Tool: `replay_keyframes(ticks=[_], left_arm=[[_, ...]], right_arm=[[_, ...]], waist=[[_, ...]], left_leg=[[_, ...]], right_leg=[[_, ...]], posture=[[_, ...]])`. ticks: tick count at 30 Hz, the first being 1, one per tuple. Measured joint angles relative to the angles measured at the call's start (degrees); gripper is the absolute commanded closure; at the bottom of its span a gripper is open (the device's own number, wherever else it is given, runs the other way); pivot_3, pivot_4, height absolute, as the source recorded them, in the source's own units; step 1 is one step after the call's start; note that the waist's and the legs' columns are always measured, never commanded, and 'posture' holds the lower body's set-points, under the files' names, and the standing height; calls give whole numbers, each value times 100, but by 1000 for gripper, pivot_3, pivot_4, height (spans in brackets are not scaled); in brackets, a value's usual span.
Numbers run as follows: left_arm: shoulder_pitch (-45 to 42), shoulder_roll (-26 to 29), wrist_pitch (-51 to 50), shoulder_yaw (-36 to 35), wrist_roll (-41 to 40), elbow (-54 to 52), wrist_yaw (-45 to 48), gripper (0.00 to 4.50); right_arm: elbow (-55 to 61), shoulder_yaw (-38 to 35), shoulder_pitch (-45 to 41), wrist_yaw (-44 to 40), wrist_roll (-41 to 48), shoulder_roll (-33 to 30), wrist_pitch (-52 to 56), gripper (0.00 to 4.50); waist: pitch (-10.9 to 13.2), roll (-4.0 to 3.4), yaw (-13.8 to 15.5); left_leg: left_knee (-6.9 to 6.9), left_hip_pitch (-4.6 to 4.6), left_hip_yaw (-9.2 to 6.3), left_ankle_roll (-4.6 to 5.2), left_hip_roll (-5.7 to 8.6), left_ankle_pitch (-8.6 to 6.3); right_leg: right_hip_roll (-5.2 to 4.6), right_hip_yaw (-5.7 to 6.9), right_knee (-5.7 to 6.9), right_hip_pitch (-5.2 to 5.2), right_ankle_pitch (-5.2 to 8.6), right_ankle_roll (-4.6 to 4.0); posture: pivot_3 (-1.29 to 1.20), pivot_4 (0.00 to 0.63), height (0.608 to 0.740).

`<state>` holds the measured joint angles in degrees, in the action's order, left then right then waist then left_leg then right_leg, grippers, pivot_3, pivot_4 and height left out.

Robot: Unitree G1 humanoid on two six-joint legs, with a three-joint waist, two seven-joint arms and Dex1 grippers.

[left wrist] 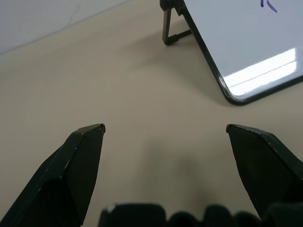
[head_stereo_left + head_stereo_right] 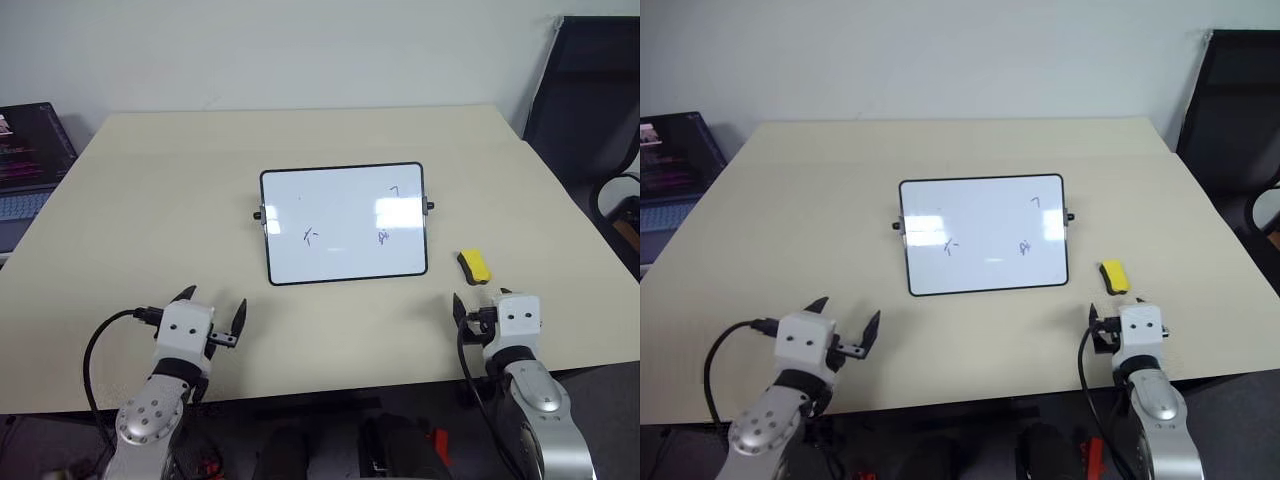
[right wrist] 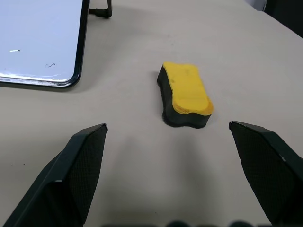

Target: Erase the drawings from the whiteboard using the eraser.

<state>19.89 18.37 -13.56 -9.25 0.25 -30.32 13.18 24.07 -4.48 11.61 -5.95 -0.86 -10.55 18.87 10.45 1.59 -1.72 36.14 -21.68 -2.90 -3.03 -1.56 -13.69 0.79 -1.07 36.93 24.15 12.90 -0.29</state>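
The yellow eraser is the next thing for my right gripper, which should go over to it and close on the middle of its long sides (image 2: 474, 267) (image 3: 187, 93).
The whiteboard (image 2: 340, 205) leans on its stand at the middle of the tan table, tilted back. On it are three small drawings: a hook (image 2: 394, 190), an x-like mark (image 2: 311, 236) and a squiggle (image 2: 383, 237). The yellow eraser (image 2: 474, 266) lies flat on the table just right of the board's near right corner. My right gripper (image 3: 168, 125) is open near the table's front edge, a short way short of the eraser (image 3: 185, 94) and not touching it. Open and holding nothing, my left gripper (image 2: 215, 297) hovers near the front edge, left of the board's near left corner (image 1: 232, 97).
A laptop (image 2: 30, 160) sits beyond the table's left edge. A black chair (image 2: 590, 100) stands off the table's right side. Bare tabletop (image 2: 150, 200) surrounds the board.
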Motion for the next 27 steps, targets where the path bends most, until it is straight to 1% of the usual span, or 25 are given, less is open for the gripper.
replay_keyframes(ticks=[7,13,21,27], left_arm=[[-156,1,2,-15,7,23,-11,0],[-314,-4,32,-11,29,112,-14,0],[-967,-53,182,106,101,668,-30,0],[-1158,-90,240,267,96,795,-15,0]], right_arm=[[-15,3,-17,-23,-3,16,41,26],[-176,-30,-264,-27,1,11,37,26],[-415,-257,-437,-20,-4,-73,-109,26],[-481,-342,-440,28,-7,-66,-152,26]], waist=[[0,0,0],[0,0,1],[-1,1,3],[-1,1,-1]], left_leg=[[-1,0,-3,0,-1,0],[-1,0,-1,0,0,0],[-1,-2,0,0,3,0],[-4,-5,1,0,3,0]], right_leg=[[0,1,1,1,1,-2],[0,3,2,0,1,-2],[1,4,4,-1,0,-1],[1,1,8,0,-1,0]], posture=[[0,150,740],[0,150,740],[0,150,740],[0,150,740]])
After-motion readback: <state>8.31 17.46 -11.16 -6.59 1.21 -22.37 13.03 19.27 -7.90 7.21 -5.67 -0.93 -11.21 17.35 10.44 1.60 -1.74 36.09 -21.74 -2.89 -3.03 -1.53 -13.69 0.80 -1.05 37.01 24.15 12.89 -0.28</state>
